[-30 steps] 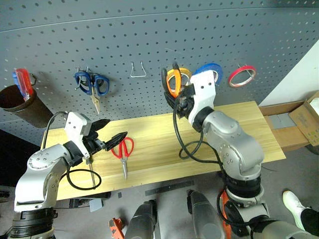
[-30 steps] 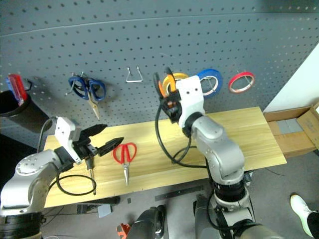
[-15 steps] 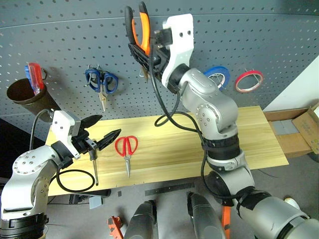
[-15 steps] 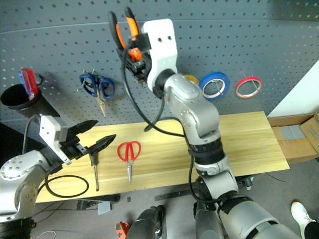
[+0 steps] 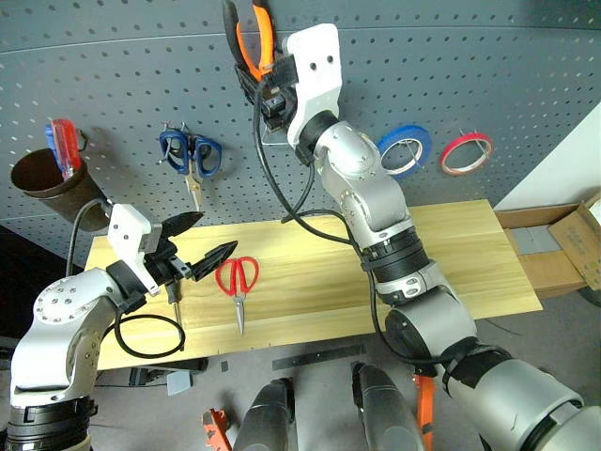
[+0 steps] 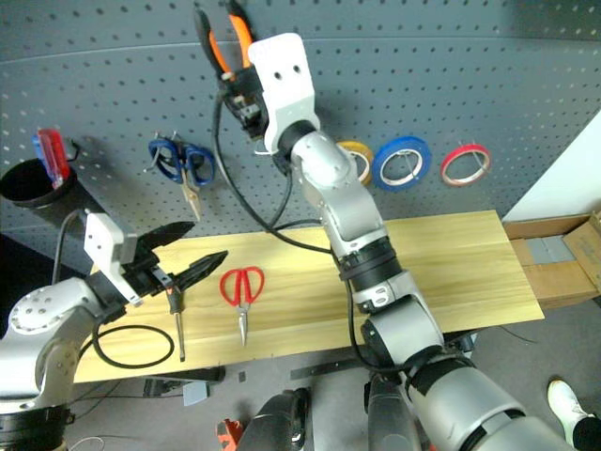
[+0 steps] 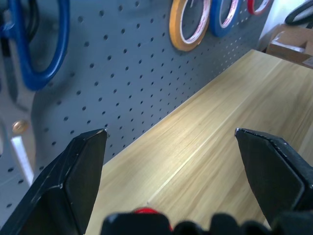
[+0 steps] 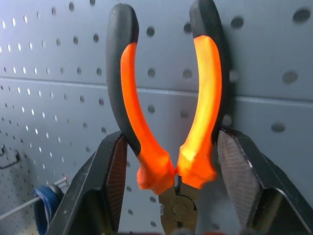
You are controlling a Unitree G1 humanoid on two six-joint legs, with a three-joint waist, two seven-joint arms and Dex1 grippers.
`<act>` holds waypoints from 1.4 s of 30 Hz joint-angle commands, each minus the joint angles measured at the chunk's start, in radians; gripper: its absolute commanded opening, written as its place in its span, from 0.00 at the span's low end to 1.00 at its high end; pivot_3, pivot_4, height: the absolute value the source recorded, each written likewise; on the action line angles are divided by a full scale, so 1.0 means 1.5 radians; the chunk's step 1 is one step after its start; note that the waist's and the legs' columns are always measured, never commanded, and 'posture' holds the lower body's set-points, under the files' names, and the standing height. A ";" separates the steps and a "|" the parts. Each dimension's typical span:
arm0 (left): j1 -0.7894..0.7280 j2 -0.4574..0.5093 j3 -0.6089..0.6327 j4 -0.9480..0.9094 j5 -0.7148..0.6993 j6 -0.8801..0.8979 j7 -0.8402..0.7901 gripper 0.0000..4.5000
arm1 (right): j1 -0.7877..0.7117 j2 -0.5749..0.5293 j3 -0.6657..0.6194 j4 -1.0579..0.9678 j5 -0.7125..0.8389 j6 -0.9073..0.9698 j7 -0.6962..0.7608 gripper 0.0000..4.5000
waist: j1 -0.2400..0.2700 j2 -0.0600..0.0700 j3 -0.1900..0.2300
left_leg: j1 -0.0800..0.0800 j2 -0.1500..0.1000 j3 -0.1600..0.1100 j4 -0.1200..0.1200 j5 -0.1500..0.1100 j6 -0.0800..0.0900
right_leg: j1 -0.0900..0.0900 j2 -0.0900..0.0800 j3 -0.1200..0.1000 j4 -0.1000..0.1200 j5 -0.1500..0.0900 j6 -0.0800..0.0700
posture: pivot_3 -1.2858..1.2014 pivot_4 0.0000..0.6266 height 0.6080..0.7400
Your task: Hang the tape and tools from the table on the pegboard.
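The red-handled scissors are next for my left gripper, which should go to them and close on the scissors' blades (image 5: 239, 306) just below the pivot, leaving the handles free.
My right gripper (image 5: 257, 83) is shut on the orange-and-black pliers (image 5: 250, 34), gripping near the pivot (image 8: 175, 208) with the handles (image 8: 128, 98) pointing up. They are raised high against the grey pegboard (image 5: 488, 66). The red-handled scissors (image 5: 237, 280) and a slim screwdriver (image 5: 177, 315) lie on the left part of the wooden table (image 5: 451, 254). My left gripper (image 5: 210, 235) hovers open just above the screwdriver's handle, level, with nothing between its fingers (image 7: 88, 161). The thin red tape ring (image 5: 467, 152) hangs on the pegboard at the right.
Blue-handled scissors (image 5: 191, 155), a yellow roll (image 6: 357, 160) and a blue roll (image 5: 406, 150) hang on the board. A brown cup (image 5: 42, 183) with red-and-blue screwdrivers hangs at the far left. A black cable loop (image 5: 146, 338) hangs from my left arm over the table's left end. Cardboard boxes (image 5: 563, 244) stand at the right.
My right arm has lifted the pliers up and to the left, from in front of the rolls to high on the pegboard. The left gripper has risen slightly and stays open.
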 commanded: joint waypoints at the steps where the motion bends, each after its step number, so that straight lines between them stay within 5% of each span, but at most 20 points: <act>1: -0.012 0.003 -0.006 -0.007 0.007 -0.020 0.006 1.00 | 0.021 0.011 0.019 -0.003 -0.020 -0.036 -0.004 0.51 | 0.000 0.000 0.000 | 0.000 0.000 0.000 0.000 0.000 0.000 | 0.000 0.000 0.000 0.000 0.000 0.000 | 0.53 0.32 1.00; 14: -0.039 0.000 -0.029 0.017 0.012 -0.032 0.010 1.00 | 0.044 0.012 0.026 0.054 -0.044 -0.046 -0.031 0.51 | -0.002 0.000 0.000 | 0.001 0.000 0.001 0.001 0.000 0.000 | -0.001 0.000 0.000 0.004 0.000 0.000 | 0.53 0.33 1.00; 20: -0.044 -0.003 -0.040 0.024 0.016 -0.032 0.014 1.00 | 0.048 0.006 0.033 0.029 -0.051 -0.014 -0.042 0.96 | -0.002 0.000 0.000 | 0.001 0.000 0.001 0.001 0.000 -0.001 | -0.001 0.000 0.001 0.006 0.000 0.000 | 0.53 0.34 1.00; 29: -0.018 -0.033 -0.090 0.012 0.051 -0.009 0.059 1.00 | 0.130 -0.039 -0.041 -0.383 0.088 0.238 -0.022 0.96 | -0.001 0.000 0.000 | 0.002 0.001 0.001 0.001 0.000 -0.001 | 0.000 0.000 0.000 0.007 0.000 0.000 | 0.51 0.38 1.00; 36: 0.029 -0.041 -0.145 -0.005 0.089 0.149 0.160 1.00 | 0.251 -0.221 -0.047 -0.565 0.267 0.543 0.116 0.96 | -0.002 0.000 0.000 | 0.004 0.001 0.002 0.001 -0.001 0.002 | 0.001 0.000 0.001 0.007 0.000 0.000 | 0.50 0.41 1.00; 42: 0.017 -0.141 -0.159 -0.001 0.115 0.287 0.308 1.00 | 0.370 -0.304 0.017 -0.680 0.333 0.649 0.153 0.96 | -0.005 0.000 0.000 | 0.004 0.001 0.004 0.002 -0.001 0.003 | 0.001 0.000 0.001 0.008 0.000 0.000 | 0.49 0.43 1.00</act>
